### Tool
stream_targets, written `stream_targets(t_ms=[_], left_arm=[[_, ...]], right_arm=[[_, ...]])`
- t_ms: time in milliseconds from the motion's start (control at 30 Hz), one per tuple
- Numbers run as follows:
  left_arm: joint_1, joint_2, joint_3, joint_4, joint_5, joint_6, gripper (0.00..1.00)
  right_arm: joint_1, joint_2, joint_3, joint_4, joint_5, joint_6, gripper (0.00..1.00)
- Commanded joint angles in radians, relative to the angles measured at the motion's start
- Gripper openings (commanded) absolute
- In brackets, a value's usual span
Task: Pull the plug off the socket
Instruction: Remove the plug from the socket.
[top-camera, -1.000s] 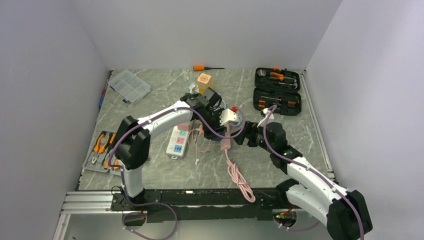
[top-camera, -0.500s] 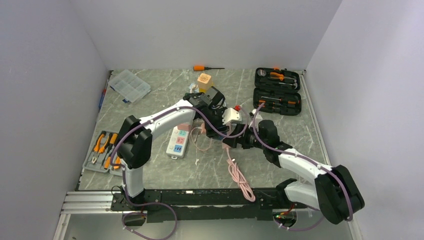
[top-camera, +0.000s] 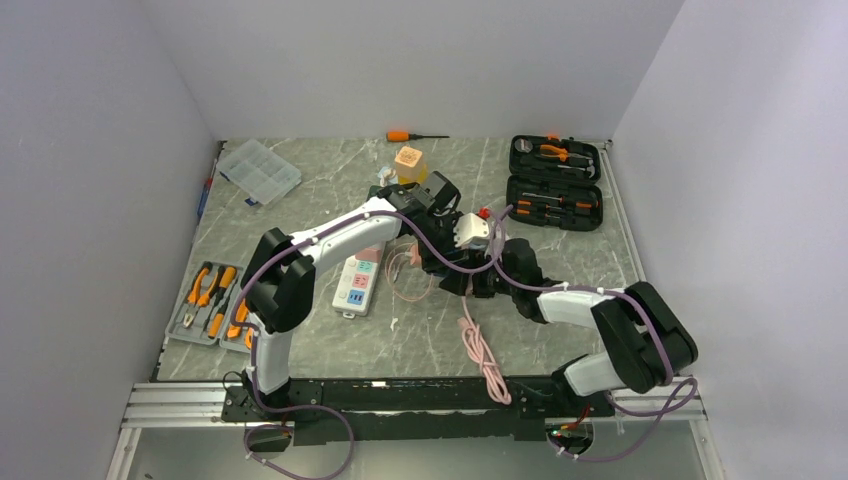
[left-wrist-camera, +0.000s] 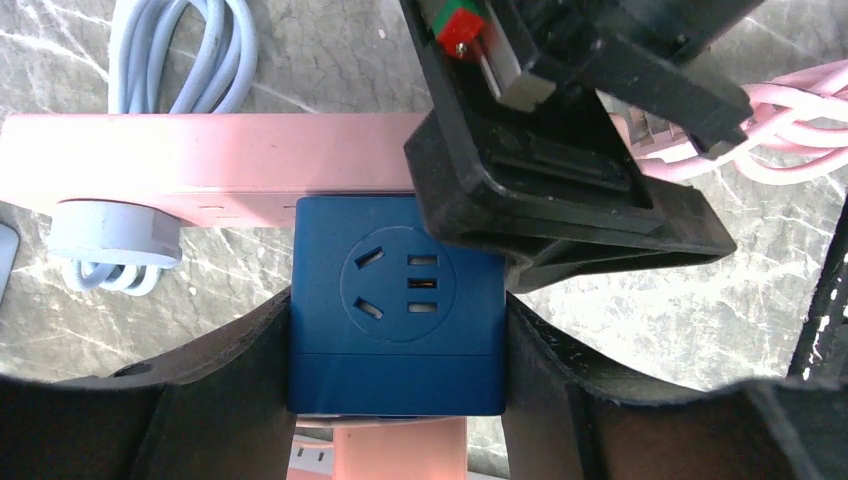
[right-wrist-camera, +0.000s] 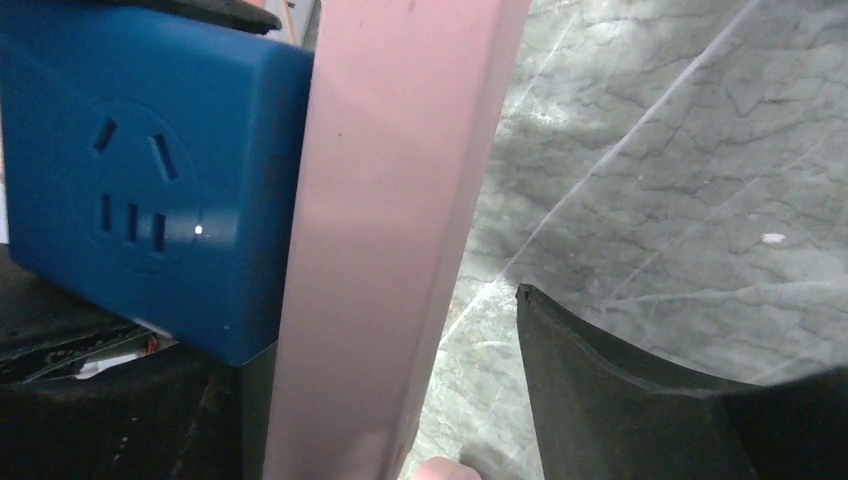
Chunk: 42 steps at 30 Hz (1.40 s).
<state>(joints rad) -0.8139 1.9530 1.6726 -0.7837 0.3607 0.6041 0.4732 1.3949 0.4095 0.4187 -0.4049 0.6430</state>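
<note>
I will use my left gripper to put the plug down on the table (top-camera: 414, 289) between the white power strip and the pink cable.
The plug (left-wrist-camera: 395, 300) is a blue cube with socket holes on its face. It sits plugged into the side of a pink power strip (left-wrist-camera: 200, 160), the socket. My left gripper (left-wrist-camera: 397, 335) is shut on the plug, one finger on each side. In the right wrist view the plug (right-wrist-camera: 140, 180) shows to the left of the pink strip (right-wrist-camera: 390, 200). My right gripper (right-wrist-camera: 385, 345) straddles the strip and is open: its right finger (right-wrist-camera: 600, 400) stands apart from the strip, with bare table in the gap. From above, both grippers (top-camera: 445, 225) (top-camera: 478, 280) meet mid-table.
The strip's pink cable (top-camera: 480, 345) trails toward the near edge. A white power strip (top-camera: 357, 283) lies to the left. A black tool case (top-camera: 555, 183) stands open at the back right, a clear organiser box (top-camera: 258, 170) at the back left, and a pliers tray (top-camera: 205, 305) at the left edge.
My right arm has swung left and reached in until its gripper straddles the pink strip. The left gripper, still holding the plug, has shifted slightly to the right.
</note>
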Motion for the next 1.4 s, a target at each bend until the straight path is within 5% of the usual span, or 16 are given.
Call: stream_targets(t_ms=[0,267,367,867,1367], left_arm=[[-0.014,-0.046,0.026,0.03,0.032,-0.042,0.0],[-0.023,-0.062,0.024,0.006,0.021,-0.027,0.0],[-0.021,-0.071,0.014,-0.011,0.017,-0.021,0.0],[0.011,-0.153,-0.098,-0.095,-0.016,0.078,0.0],[0.096,-0.196,-0.148,-0.207,0.002,0.178,0.0]], right_arm=[[0.007,0.055,0.051,0.158,0.011,-0.008,0.68],[0.007,0.04,0.037,0.203,0.024,0.002,0.12],[0.006,-0.001,0.011,0.172,0.055,-0.006,0.01],[0.004,-0.048,0.09,-0.219,0.351,-0.056,0.0],[0.001,-0.075,0.071,-0.342,0.455,-0.041,0.0]])
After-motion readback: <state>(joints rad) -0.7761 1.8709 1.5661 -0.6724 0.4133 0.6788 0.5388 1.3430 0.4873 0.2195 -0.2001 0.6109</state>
